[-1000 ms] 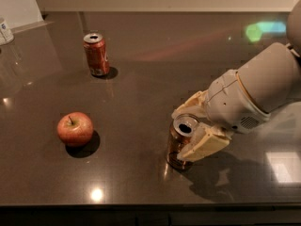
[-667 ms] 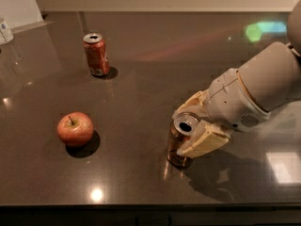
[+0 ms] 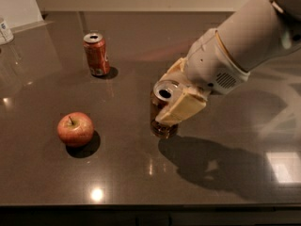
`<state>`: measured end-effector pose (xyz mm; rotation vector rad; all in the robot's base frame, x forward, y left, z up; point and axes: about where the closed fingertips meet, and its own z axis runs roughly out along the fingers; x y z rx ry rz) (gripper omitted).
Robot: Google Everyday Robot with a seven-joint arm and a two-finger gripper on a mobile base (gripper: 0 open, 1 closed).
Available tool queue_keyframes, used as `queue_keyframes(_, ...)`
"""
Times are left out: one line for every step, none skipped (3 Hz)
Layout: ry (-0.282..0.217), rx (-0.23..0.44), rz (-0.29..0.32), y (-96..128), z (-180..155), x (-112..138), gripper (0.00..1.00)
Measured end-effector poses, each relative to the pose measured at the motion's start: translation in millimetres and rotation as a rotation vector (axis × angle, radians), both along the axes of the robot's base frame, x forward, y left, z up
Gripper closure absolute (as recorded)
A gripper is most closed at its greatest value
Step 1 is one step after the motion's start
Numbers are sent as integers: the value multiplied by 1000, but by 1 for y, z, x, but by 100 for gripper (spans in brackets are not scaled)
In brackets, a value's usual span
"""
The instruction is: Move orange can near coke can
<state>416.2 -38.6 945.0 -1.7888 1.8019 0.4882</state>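
Observation:
Next, I release the orange can close against the coke can's side (image 3: 115, 79) facing away from the clear bottle.
The orange can (image 3: 161, 117) is brownish with a silver open top. It stands upright between the cream fingers (image 3: 182, 108) of my gripper (image 3: 164, 100), near the middle of the dark table (image 3: 141, 182). The gripper is shut on it, reaching in from the right, and seems to hold it just off the surface. The coke can (image 3: 96, 54), red with white markings, stands upright at the back left, well apart from the orange can.
A red apple (image 3: 75, 129) lies at the front left. A clear bottle (image 3: 4, 31) shows at the far left edge. The arm's large white body (image 3: 244, 41) fills the upper right. The arm's shadow falls on the table to the right of the can.
My gripper has carried the orange can to the left and farther back, closer to the coke can. The coke can and the apple have not moved.

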Motion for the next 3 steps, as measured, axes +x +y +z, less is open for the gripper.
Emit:
queue_keyframes(-11, 5, -35, 31, 22, 38, 100)
queue_keyframes(-1, 13, -80, 66, 29, 78, 100)
queue_keyframes(1, 27, -113, 103, 28, 114, 100)
